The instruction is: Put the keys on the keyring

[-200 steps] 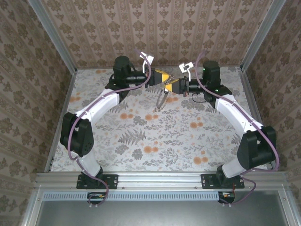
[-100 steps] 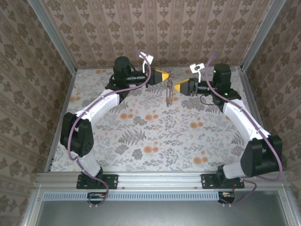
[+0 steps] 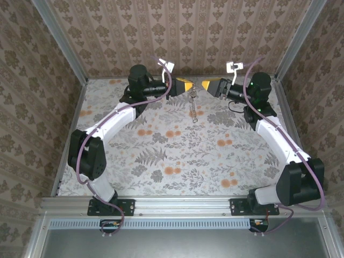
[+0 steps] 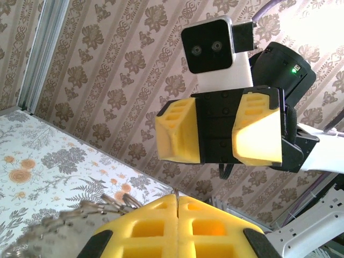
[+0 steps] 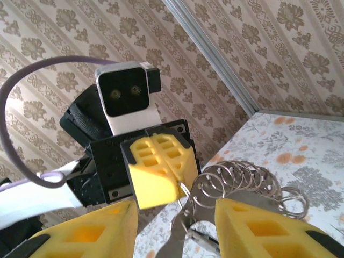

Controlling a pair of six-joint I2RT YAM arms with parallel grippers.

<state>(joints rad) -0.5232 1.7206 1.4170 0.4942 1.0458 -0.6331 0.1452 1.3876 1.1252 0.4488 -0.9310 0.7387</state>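
Note:
My left fingers cover the keyring's upper end, so my right gripper needs to grab the keyring (image 5: 188, 207) just below before my left gripper opens and backs off.
My left gripper (image 3: 190, 87) is shut on a thin wire keyring (image 3: 192, 94), held up above the back of the table. A flat grey piece with metal rings along its edge (image 3: 192, 110) dangles straight down from it. In the left wrist view my left gripper (image 4: 177, 200) pinches the wire, and the rings (image 4: 105, 207) spread out to its left. My right gripper (image 3: 205, 84) stands open just to the right, apart from the flat grey piece. In the right wrist view my right gripper (image 5: 174, 215) frames several silver rings (image 5: 239, 180) and a flat grey piece (image 5: 202, 239) hanging below the left gripper (image 5: 180, 184).
The floral tablecloth (image 3: 177, 150) lies below both arms. Papered walls (image 3: 188, 32) and metal frame posts (image 3: 293, 43) close in the back and sides. Both grippers hover near the back wall, facing each other, with the right gripper (image 4: 215, 131) showing open in the left wrist view.
My right gripper has opened and drawn back to the right, away from the left gripper. The flat grey piece, held between both before, now hangs straight down from the left gripper alone.

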